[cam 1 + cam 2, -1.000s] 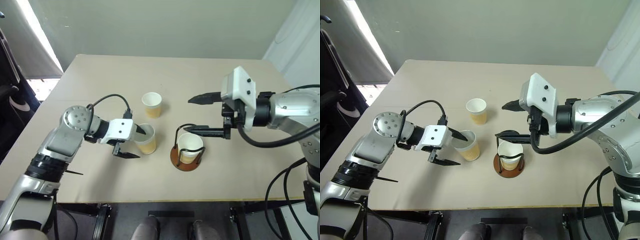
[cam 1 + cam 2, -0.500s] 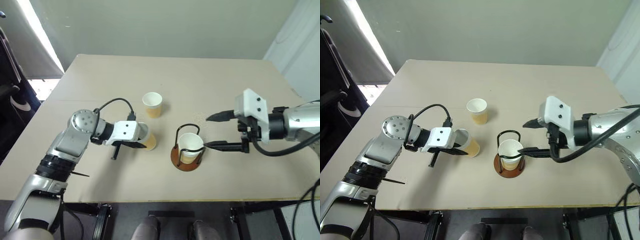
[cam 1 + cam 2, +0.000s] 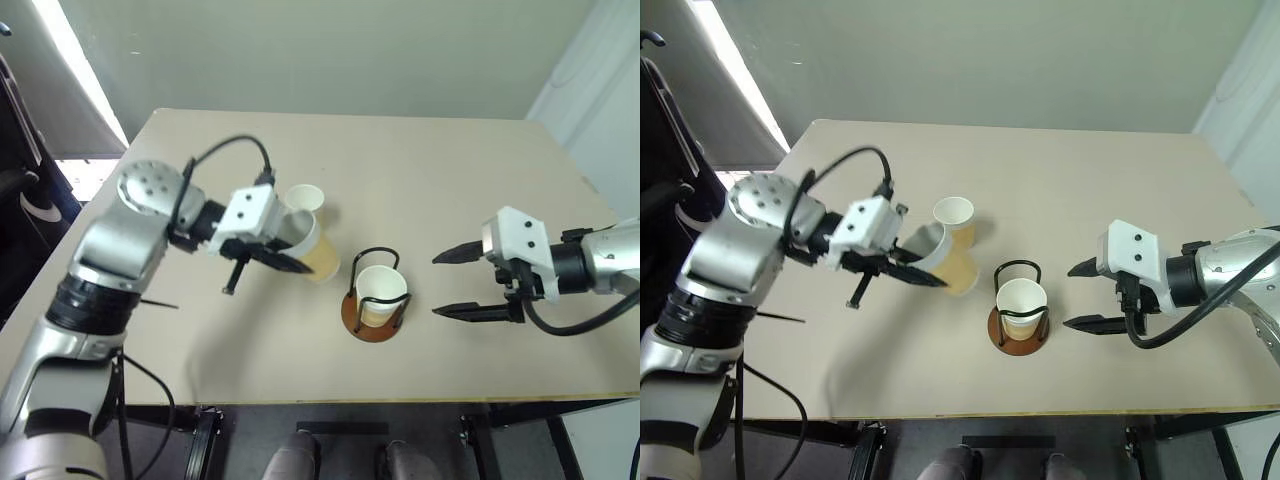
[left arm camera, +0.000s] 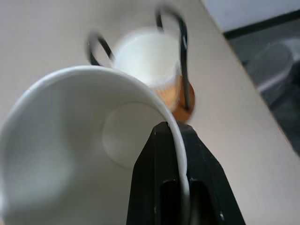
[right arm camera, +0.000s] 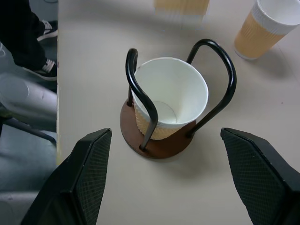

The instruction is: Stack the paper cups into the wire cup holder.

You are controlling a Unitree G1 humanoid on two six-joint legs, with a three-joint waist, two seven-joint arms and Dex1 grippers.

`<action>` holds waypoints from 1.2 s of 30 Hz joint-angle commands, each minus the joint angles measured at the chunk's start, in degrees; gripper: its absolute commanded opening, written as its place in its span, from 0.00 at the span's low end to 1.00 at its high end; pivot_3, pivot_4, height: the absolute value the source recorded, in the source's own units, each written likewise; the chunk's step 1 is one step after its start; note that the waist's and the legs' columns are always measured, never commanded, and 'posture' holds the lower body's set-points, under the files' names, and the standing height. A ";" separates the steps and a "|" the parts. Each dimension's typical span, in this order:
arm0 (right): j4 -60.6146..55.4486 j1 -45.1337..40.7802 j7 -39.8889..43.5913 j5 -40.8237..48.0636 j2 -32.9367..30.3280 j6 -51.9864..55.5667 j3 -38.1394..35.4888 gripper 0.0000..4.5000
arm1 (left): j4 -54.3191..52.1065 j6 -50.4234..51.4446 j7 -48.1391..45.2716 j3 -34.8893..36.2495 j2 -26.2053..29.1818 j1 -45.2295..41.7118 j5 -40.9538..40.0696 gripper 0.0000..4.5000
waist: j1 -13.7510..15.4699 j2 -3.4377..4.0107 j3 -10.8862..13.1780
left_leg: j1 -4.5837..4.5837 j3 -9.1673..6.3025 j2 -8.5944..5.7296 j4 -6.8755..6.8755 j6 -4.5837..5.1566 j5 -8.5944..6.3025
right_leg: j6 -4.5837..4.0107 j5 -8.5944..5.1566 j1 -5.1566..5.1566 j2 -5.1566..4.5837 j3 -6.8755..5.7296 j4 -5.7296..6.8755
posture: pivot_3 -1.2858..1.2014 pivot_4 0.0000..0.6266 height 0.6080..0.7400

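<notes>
The paper cup in my left gripper will be let go inside the cup standing in the wire cup holder (image 3: 382, 284) (image 4: 148, 57), once my gripper gets it there.
My left gripper (image 3: 291, 264) is shut on the rim of a paper cup (image 3: 312, 250), one finger inside it and one outside. The cup hangs tilted above the table, just left of the wire cup holder (image 3: 369, 318). In the left wrist view the fingers (image 4: 165, 187) pinch the white rim of this cup (image 4: 70, 154). A second paper cup (image 3: 381, 292) stands upright inside the holder's black loops. A third paper cup (image 3: 304, 199) stands on the table behind the lifted one. My right gripper (image 3: 437, 287) is open and holds nothing, to the right of the holder, which lies between its fingers (image 5: 86, 173) in the right wrist view.
The beige table (image 3: 420, 160) has bare room behind and to the right of the holder. Its front edge runs close below the holder. Dark furniture (image 3: 18, 190) stands beyond the table's left edge.
My left gripper shut on the cup's rim, then lifted it and carried it right toward the holder. My right gripper drew back to the right of the holder and stayed open.
</notes>
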 commanded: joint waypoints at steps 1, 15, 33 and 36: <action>0.25 -0.75 1.09 -1.05 -0.62 -1.54 -0.27 0.84 | -1.21 0.52 -2.33 -0.71 1.36 -3.87 -3.61 0.00 | 0.01 0.01 -0.01 | 0.01 0.00 0.00 0.00 0.01 -0.01 | 0.00 0.00 0.01 0.00 0.00 -0.01 | 0.52 0.24 1.00; 1.53 -0.64 3.01 -3.57 -0.69 -2.66 -0.19 0.84 | 1.86 -6.66 -2.33 -16.11 -2.29 -17.40 -8.27 0.00 | 0.00 0.00 0.00 | 0.00 0.01 0.00 0.02 0.05 -0.01 | 0.04 0.02 0.04 -0.01 0.00 -0.03 | 0.52 0.24 1.00; -0.93 1.01 2.26 -2.62 -1.63 -0.49 -2.54 0.84 | 18.05 -23.23 -2.33 -29.21 -10.78 -26.35 -5.07 0.00 | 0.32 -0.01 0.01 | -0.23 0.02 0.00 0.06 0.20 -0.09 | 0.21 0.05 0.05 -0.02 -0.02 -0.05 | 0.52 0.24 1.00; -1.52 0.75 2.38 -1.80 -2.12 0.21 -3.26 0.84 | 17.25 -22.78 -2.33 -29.84 -10.89 -26.95 -6.23 0.00 | 0.45 -0.01 0.01 | -0.25 0.02 0.00 0.06 0.21 -0.10 | 0.23 0.05 0.04 -0.02 -0.02 -0.08 | 0.52 0.24 1.00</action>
